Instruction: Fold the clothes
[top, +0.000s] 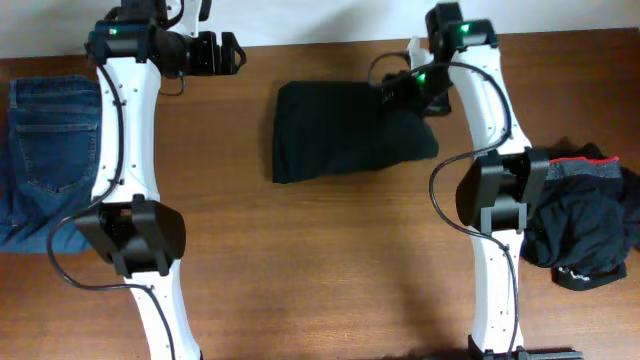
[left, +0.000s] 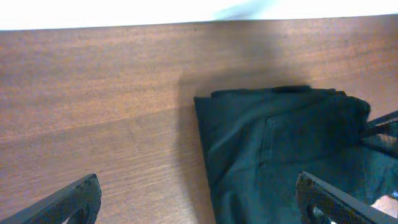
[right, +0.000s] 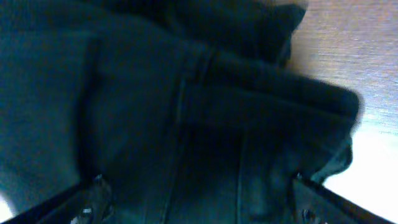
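Observation:
The black trousers have a side edge (top: 278, 117) (left: 204, 135) that faces the blue denim jeans, and my left gripper should close on it next.
Black trousers (top: 345, 130) lie folded into a thick rectangle at the middle back of the table (top: 330, 260). My right gripper (top: 395, 92) hangs over their back right corner. In the right wrist view its jaws (right: 202, 202) stand wide open just above the dark cloth (right: 186, 112), gripping nothing. My left gripper (top: 228, 52) is open at the back left, apart from the trousers. Its wrist view shows the fingertips (left: 68, 202) far apart, with the fold's left edge (left: 286, 149) ahead. A second black garment (top: 585, 215) with a grey, red-edged waistband lies crumpled at the right.
Blue denim jeans (top: 50, 150) lie flat at the table's left edge. The right arm's black middle joint is beside the crumpled garment. The table's back edge (left: 124, 26) runs close behind both grippers.

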